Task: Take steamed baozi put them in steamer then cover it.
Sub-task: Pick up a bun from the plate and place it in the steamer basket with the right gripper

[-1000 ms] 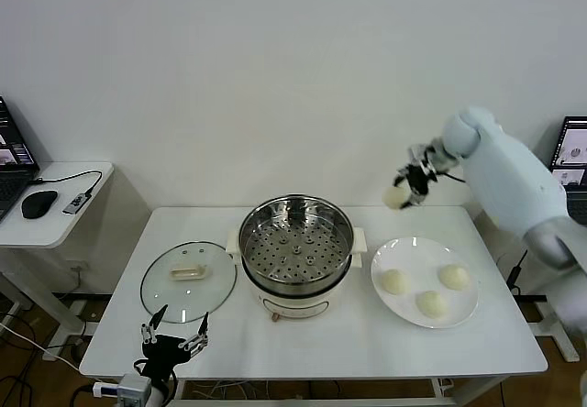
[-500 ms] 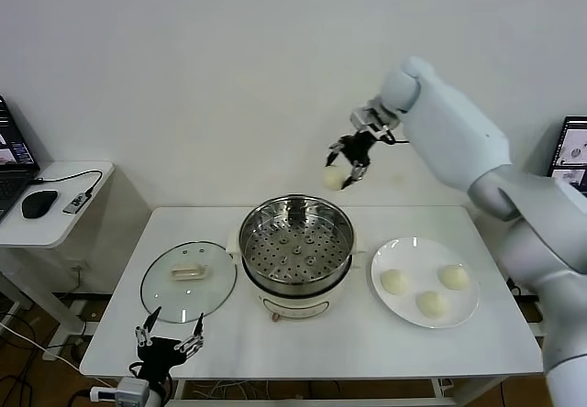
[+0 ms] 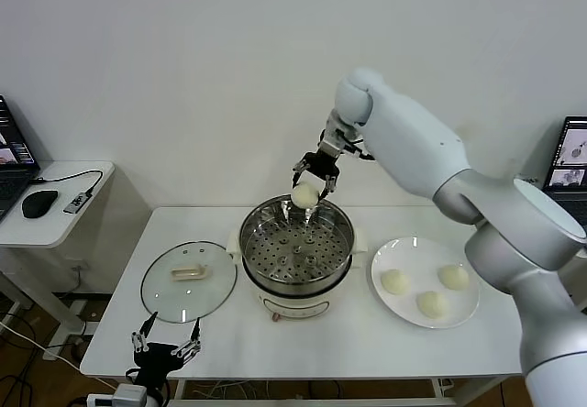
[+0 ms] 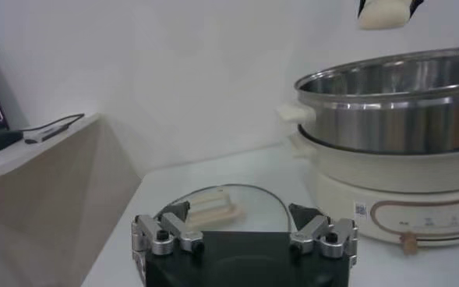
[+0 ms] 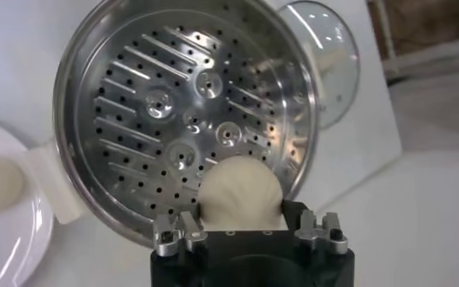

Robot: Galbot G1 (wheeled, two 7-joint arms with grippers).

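My right gripper will put the baozi down on the perforated tray (image 3: 295,225) (image 5: 226,179) near the far rim of the steamer. The baozi is still held above that rim.
My right gripper (image 3: 308,190) is shut on a cream-white baozi (image 3: 304,195) and holds it above the far rim of the steel steamer (image 3: 295,247). In the right wrist view the baozi (image 5: 240,196) sits between the jaws over the perforated tray (image 5: 178,125), which has nothing on it. Three more baozi (image 3: 394,281) lie on the white plate (image 3: 463,313) to the right. The glass cover (image 3: 188,279) lies flat on the table left of the steamer. My left gripper (image 3: 165,341) is open and low at the table's front left edge, near the cover (image 4: 213,205).
The white table (image 3: 321,347) carries all of it. A side desk (image 3: 50,210) with a mouse and laptop stands to the left. A screen (image 3: 573,155) shows at the far right. The wall is close behind the steamer.
My right arm has swung left with the baozi, from above the plate side to just over the steamer's far rim, and risen slightly. The left gripper has sunk slightly.
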